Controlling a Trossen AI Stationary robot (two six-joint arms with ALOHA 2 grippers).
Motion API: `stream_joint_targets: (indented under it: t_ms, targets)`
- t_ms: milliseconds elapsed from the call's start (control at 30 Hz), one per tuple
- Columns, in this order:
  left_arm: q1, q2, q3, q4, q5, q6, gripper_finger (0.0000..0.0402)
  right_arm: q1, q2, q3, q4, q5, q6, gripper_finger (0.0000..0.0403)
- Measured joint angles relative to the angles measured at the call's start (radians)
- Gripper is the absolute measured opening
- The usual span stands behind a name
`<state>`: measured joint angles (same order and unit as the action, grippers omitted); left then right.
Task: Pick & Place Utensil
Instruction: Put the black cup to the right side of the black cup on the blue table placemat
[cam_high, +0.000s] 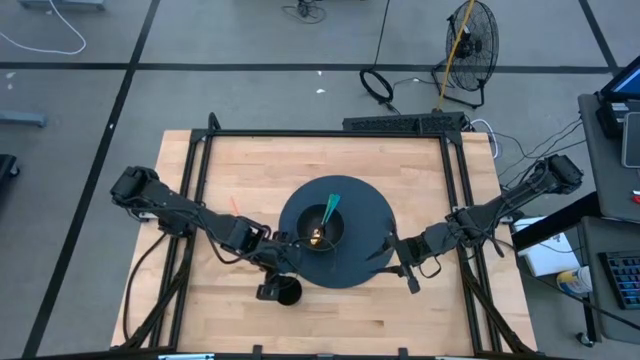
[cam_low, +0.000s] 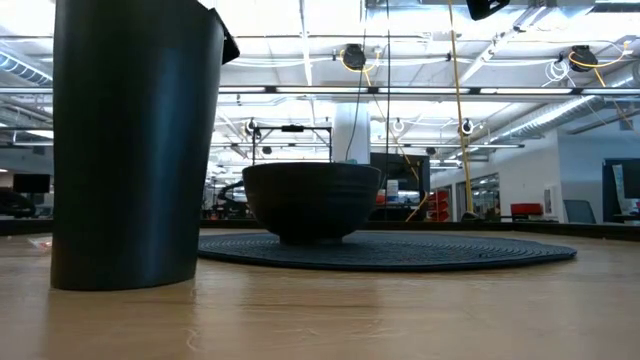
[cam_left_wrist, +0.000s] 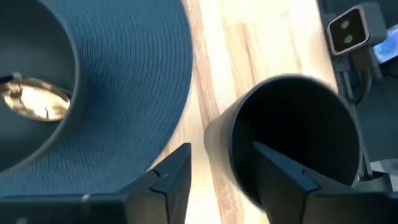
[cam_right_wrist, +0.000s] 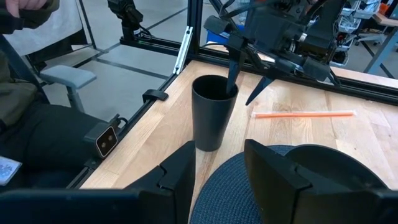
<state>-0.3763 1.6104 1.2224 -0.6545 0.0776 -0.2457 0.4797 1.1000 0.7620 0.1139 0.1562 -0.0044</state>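
Note:
The black cup is too far across from my right gripper, so my left gripper will pinch the black cup's rim (cam_left_wrist: 232, 152) and put it down closer for handover.
A utensil with a teal handle (cam_high: 331, 208) and a golden head (cam_left_wrist: 34, 99) lies in the dark bowl (cam_high: 322, 232), its handle leaning on the rim. The bowl stands on a round dark placemat (cam_high: 370, 215). A tall black cup (cam_right_wrist: 212, 115) stands upright on the wood by the mat's near left edge. My left gripper (cam_right_wrist: 245, 87) hangs open above the cup; one finger (cam_right_wrist: 233, 68) dips into its mouth and the other (cam_right_wrist: 258, 93) stands outside the wall. My right gripper (cam_high: 397, 258) is open above the mat's near right edge, pointing toward the cup. My left gripper comes at the cup's rim (cam_left_wrist: 249, 134) from above, slanting down, with one finger inside the mouth and one outside. The gap between the fingers is far wider than the wall, and I cannot tell whether either finger touches it. The cup stands upright on the table.
A thin orange stick (cam_right_wrist: 303, 114) lies on the wood to the left of the mat. Black frame rails (cam_high: 200, 165) run along the table's left, right and far sides. A seated person (cam_right_wrist: 25, 124) is beyond the table's edge near the cup.

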Motion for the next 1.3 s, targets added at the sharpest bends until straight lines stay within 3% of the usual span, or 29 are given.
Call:
stream_joint_targets:
  t_ms: [200,333,467,667,967,1300]
  targets:
    - [0.000,0.000,0.000,-0.063,0.000,-0.049,0.0199,0.000,0.000,0.000,0.000,0.000,-0.001,0.0130]
    - [0.000,0.000,0.000,-0.068,0.000,-0.065,0.0184,0.000,0.000,0.000,0.000,0.000,-0.002,0.0130]
    - [0.000,0.000,0.000,-0.069,-0.001,-0.064,0.0131,0.000,0.000,0.000,0.000,0.000,-0.002,0.0130]
    - [0.000,0.000,0.000,-0.072,-0.005,-0.045,0.0015,0.000,0.000,0.000,0.000,0.000,-0.003,0.0130]
    - [0.012,0.000,0.000,-0.011,-0.052,-0.027,0.0007,0.000,0.000,0.000,0.000,0.000,-0.005,0.0130]
    - [0.066,0.000,0.000,0.180,0.034,0.020,0.0004,0.000,0.000,-0.001,0.000,0.000,-0.008,0.0130]
